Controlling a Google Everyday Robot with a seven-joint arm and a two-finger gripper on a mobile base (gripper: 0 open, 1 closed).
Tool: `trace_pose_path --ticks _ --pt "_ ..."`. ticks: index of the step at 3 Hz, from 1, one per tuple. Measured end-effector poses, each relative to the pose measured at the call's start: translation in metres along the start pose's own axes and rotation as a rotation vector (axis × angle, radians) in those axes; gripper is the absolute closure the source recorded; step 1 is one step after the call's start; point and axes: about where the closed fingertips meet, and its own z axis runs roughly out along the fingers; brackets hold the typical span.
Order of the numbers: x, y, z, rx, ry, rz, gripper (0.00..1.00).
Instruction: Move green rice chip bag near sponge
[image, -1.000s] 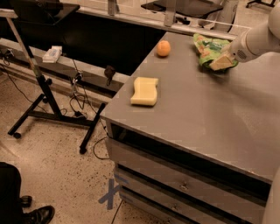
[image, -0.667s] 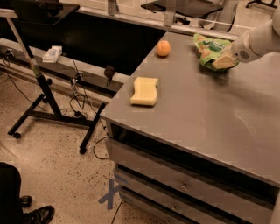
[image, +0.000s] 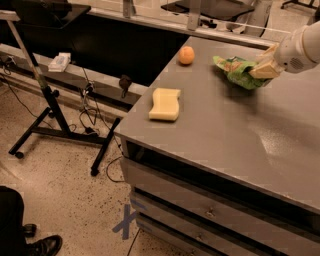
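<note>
The gripper will release the green rice chip bag on the grey table (image: 203, 100), against the sponge's inner side.
The green rice chip bag (image: 236, 71) is at the back right of the grey table (image: 225, 130), crumpled, with a shadow under it. My gripper (image: 262, 68) comes in from the right on a white arm, and its beige fingers are shut on the bag's right end. The pale yellow sponge (image: 165, 104) lies flat near the table's left edge, well to the left and nearer the front than the bag.
A small orange fruit (image: 186, 55) sits at the table's back left, between sponge and bag. Drawers (image: 200, 220) run under the table front. A black stand (image: 47, 100) with cables is on the floor to the left. A person's shoe (image: 42, 245) shows at the bottom left.
The bag has shifted a little toward the table's front in the gripper's hold and looks more bunched. The sponge and fruit have not moved.
</note>
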Motion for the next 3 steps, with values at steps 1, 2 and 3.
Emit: trace_pose_path --ticks 1,2,3 --pt "-0.009 0.045 -0.029 -0.085 -0.017 -0.072 1.00" --pt "-0.013 0.090 -0.043 -0.178 -0.039 -0.108 1.00" --pt "-0.023 0.118 -0.043 -0.239 -0.070 -0.135 1.00"
